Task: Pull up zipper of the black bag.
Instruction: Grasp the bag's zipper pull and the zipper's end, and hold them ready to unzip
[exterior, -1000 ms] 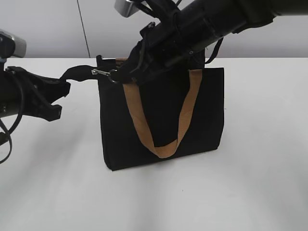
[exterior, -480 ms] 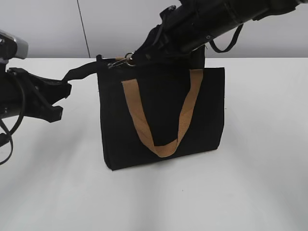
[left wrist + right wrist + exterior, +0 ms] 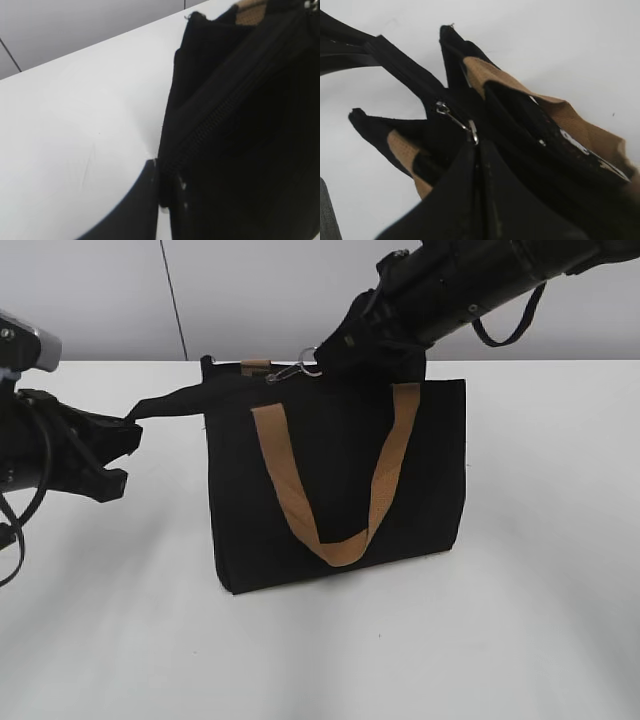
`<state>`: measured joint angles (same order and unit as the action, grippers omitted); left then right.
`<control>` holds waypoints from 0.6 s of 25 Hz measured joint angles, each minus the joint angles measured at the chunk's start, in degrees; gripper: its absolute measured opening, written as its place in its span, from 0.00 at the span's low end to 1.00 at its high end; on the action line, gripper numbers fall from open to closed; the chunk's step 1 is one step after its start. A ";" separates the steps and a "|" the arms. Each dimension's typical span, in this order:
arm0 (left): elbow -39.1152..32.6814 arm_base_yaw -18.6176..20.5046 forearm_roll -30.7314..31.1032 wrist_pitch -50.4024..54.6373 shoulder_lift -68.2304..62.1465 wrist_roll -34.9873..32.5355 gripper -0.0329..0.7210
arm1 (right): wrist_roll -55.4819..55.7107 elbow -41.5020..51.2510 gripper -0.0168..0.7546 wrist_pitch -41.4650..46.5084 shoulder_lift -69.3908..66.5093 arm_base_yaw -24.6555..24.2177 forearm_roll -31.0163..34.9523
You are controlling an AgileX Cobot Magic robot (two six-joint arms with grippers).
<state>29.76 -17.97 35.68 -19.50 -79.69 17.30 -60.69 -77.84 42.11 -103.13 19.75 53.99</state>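
Observation:
My right gripper is to release the silver zipper, still on the bag's top edge, by the tan handle's top end (image 3: 398, 370) farthest from my left gripper.
The black bag (image 3: 330, 480) stands upright mid-table, its tan handle (image 3: 297, 508) hanging down the front. The silver zipper (image 3: 290, 370) sits on the top edge, about a third of the way from the left corner. My right gripper (image 3: 324, 354) reaches in from the upper right and is shut on the zipper's pull ring. The right wrist view shows the zipper (image 3: 453, 118) pulled taut into the right gripper (image 3: 476, 146). My left gripper (image 3: 127, 432) is shut on the black zip tail stretched out from the bag's top left corner. It also shows in the left wrist view (image 3: 164, 196) beside the bag (image 3: 240, 125).
The white table (image 3: 500, 620) lies all round the bag. A grey wall (image 3: 100, 300) runs behind it. The right arm (image 3: 470, 285) crosses above the bag's top right. The left arm (image 3: 40, 455) lies low at the left edge.
My right gripper has moved to the right along the bag's top, drawing the zipper with it. The left gripper has held the zip tail, which now lies straighter.

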 joint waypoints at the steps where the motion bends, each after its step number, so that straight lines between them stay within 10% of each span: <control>1: 0.00 0.00 0.00 0.41 0.00 0.00 0.06 | 0.43 0.00 0.02 0.20 0.00 -0.52 -0.50; 15: 0.00 0.00 -1.16 2.70 0.00 0.00 0.06 | 5.81 0.00 0.02 5.40 1.33 -12.05 -8.10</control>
<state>29.76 -17.97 34.52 -16.80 -79.69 17.30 -54.88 -77.84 47.51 -101.81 7.71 45.89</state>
